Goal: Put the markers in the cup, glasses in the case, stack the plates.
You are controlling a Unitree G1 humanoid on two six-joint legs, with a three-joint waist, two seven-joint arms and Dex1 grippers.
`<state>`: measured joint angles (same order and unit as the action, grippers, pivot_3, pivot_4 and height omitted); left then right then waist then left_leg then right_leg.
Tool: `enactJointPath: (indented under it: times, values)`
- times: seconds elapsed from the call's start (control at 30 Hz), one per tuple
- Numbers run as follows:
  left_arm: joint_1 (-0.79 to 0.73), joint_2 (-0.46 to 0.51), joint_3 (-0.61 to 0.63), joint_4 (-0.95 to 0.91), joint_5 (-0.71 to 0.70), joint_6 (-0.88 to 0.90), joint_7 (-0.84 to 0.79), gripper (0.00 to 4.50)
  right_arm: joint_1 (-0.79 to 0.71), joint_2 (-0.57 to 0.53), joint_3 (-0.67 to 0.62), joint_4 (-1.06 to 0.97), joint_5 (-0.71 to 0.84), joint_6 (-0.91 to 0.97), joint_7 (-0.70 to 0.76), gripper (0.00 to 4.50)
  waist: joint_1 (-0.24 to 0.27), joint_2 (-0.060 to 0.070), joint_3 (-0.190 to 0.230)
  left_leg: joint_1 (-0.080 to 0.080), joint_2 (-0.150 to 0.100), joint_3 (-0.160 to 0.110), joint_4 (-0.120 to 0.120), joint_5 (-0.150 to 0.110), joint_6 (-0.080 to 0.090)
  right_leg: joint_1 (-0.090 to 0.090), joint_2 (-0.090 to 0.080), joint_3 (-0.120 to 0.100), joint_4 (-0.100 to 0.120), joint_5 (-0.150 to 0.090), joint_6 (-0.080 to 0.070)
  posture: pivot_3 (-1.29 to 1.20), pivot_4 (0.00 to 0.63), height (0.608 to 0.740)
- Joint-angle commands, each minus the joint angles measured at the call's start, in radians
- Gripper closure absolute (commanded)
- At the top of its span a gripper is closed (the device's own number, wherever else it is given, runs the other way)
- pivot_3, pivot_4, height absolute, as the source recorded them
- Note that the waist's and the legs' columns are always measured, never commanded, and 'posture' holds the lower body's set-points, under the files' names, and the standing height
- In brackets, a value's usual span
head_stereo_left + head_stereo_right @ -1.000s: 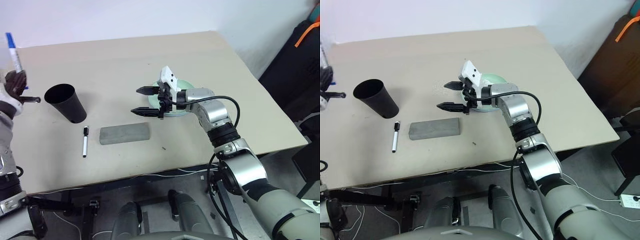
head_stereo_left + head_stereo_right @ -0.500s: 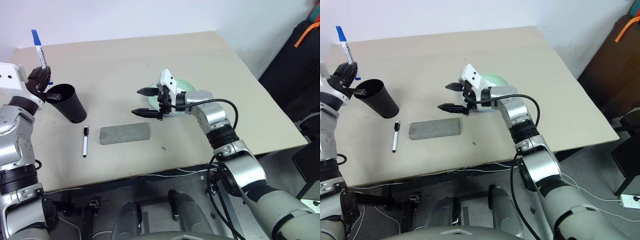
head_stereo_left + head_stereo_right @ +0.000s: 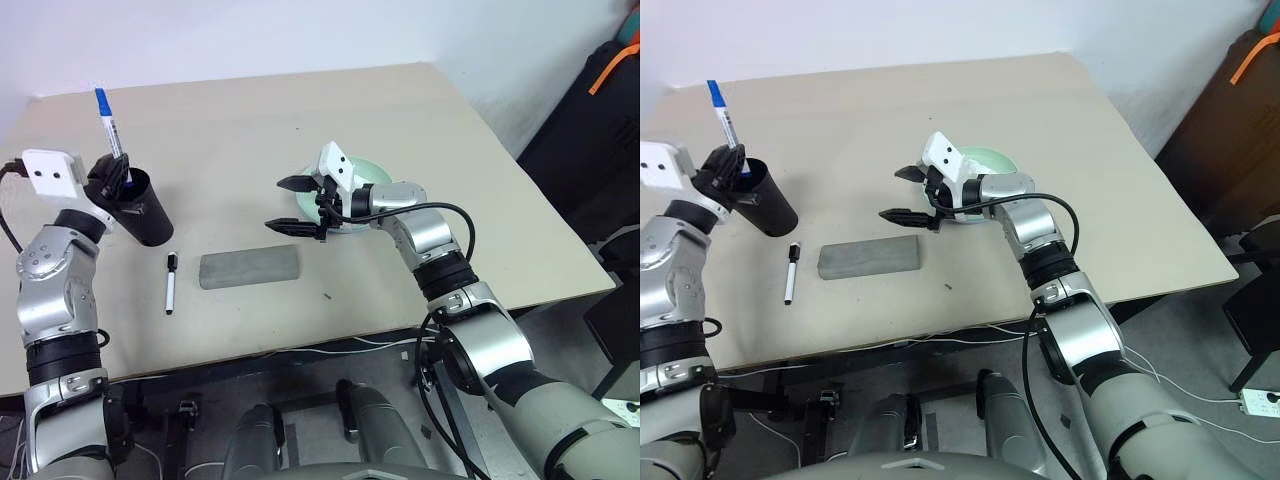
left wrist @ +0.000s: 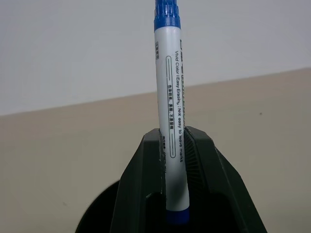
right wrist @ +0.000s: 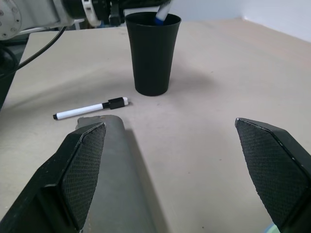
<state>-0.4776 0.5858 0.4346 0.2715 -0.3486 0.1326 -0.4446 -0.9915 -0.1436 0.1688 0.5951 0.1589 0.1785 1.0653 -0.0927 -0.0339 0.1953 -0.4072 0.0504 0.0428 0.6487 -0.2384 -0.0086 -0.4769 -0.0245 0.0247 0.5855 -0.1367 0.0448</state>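
Observation:
Next, I let go of the blue-capped marker, now at the black cup's mouth, with my left gripper, so it stands upright inside the black cup point(image 3: 140, 194) point(image 4: 176, 218) behind the black-capped marker.
My left gripper point(image 3: 117, 182) is shut on the blue-capped marker point(image 3: 108, 122), which stands nearly upright with its lower end at the mouth of the black cup point(image 3: 143, 213). In the left wrist view the marker point(image 4: 170, 97) sits between both fingers point(image 4: 209, 184). The black-capped marker point(image 3: 170, 283) lies on the table in front of the cup. The grey case point(image 3: 250, 268) lies shut to its right. My right gripper point(image 3: 275, 204) hovers open above the table, just beyond the case. A pale green plate point(image 3: 985, 158) is partly hidden behind that hand. The glasses are out of view.
The beige table point(image 3: 240, 110) has bare room behind the cup and case. Its right edge point(image 3: 560, 230) drops off to dark objects on the floor. The right wrist view looks across the case point(image 5: 114, 194) and the lying marker point(image 5: 90, 109) toward the cup point(image 5: 151, 53).
My left gripper has carried the blue-capped marker rightward and down, from outside the table's left edge to the cup's mouth. The right gripper has stayed in place, open.

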Motion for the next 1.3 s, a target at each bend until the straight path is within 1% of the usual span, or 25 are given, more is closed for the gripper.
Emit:
enactJointPath:
  times: [0.03, 0.77, 0.97, 1.07, 1.17, 1.3]
  values:
    - [-0.023, 0.008, 0.002, 0.014, 0.004, -0.044, -0.002, 4.24, -0.017, 0.0, -0.009, -0.011, 0.002, -0.021, -0.009, 0.01, 0.0, 0.0, 0.0, 0.0, 0.0, 0.0, 0.0, 0.0, 0.0, 0.0, 0.0, 0.0, 0.0, 0.0, 0.0, 0.0, 0.15, 0.733]
    - [-0.04, -0.015, -0.031, 0.053, 0.002, -0.104, -0.013, 4.24, -0.008, -0.019, -0.006, -0.026, 0.0, -0.017, -0.021, 0.01, 0.004, 0.0, 0.0, 0.0, 0.0, 0.0, 0.0, 0.0, 0.0, 0.0, 0.0, 0.0, 0.0, 0.0, 0.0, 0.0, 0.15, 0.733]
    - [-0.047, -0.019, -0.043, 0.068, 0.009, -0.124, -0.023, 4.24, -0.003, -0.02, -0.01, -0.036, 0.004, -0.015, -0.026, 0.01, 0.023, 0.0, 0.0, 0.0, 0.0, 0.0, 0.0, 0.0, 0.0, 0.0, 0.0, 0.0, 0.001, 0.0, 0.0, 0.0, 0.15, 0.733]
    - [-0.052, -0.018, -0.046, 0.076, 0.012, -0.138, -0.022, 4.24, 0.004, -0.016, -0.034, -0.067, 0.043, -0.015, -0.011, 0.01, 0.026, 0.0, 0.0, 0.0, 0.0, 0.0, 0.0, 0.0, 0.0, 0.0, 0.0, 0.0, 0.001, 0.0, 0.0, 0.0, 0.15, 0.733]
    - [-0.052, -0.018, -0.047, 0.08, 0.014, -0.145, -0.022, 4.24, 0.025, -0.007, -0.065, -0.11, 0.082, -0.064, -0.008, 0.01, 0.028, 0.0, 0.0, 0.0, 0.0, 0.0, 0.001, 0.0, 0.0, 0.0, 0.0, 0.0, 0.0, 0.0, 0.0, 0.0, 0.15, 0.733]
    - [-0.042, -0.017, -0.051, 0.085, 0.019, -0.153, -0.024, 4.24, 0.031, -0.018, -0.066, -0.155, 0.12, 0.004, 0.018, 0.01, 0.028, 0.0, 0.0, 0.0, 0.0, 0.0, 0.001, 0.0, 0.0, 0.001, 0.0, 0.0, 0.0, 0.0, 0.0, 0.0, 0.15, 0.733]
